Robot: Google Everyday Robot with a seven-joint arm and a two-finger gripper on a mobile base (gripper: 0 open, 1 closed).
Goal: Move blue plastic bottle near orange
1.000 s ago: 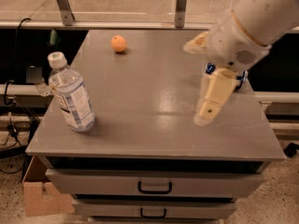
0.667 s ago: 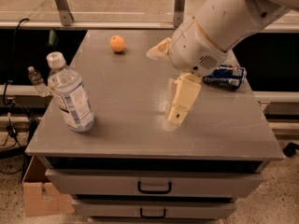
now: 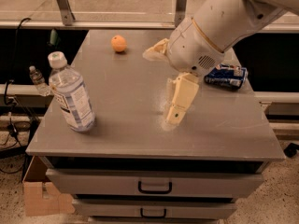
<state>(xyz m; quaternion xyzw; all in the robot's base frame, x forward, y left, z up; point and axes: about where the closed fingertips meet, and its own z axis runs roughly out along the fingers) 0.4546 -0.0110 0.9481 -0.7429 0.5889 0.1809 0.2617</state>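
Observation:
The plastic bottle has a pale label at the bottle's middle (image 3: 74, 101), and my gripper will go there next and close around that label.
The plastic bottle (image 3: 72, 96) stands upright near the table's front left corner, clear with a white cap and a pale label. The orange (image 3: 118, 43) lies at the back of the grey table (image 3: 121, 129), left of the middle. My gripper (image 3: 159, 87) hangs over the middle of the table, to the right of the bottle and in front of the orange. It is open and empty, with one finger pointing down toward the table top and the other pointing left.
A dented blue soda can (image 3: 226, 76) lies on its side at the table's right, behind my arm. A tiny clear bottle (image 3: 37, 78) stands off the table on the left. A cardboard box (image 3: 44, 197) sits on the floor at the lower left. Drawers are under the table front.
My arm and gripper have moved left, from the right side of the table to its middle. The soda can has come into view behind it. The bottle and orange have not moved.

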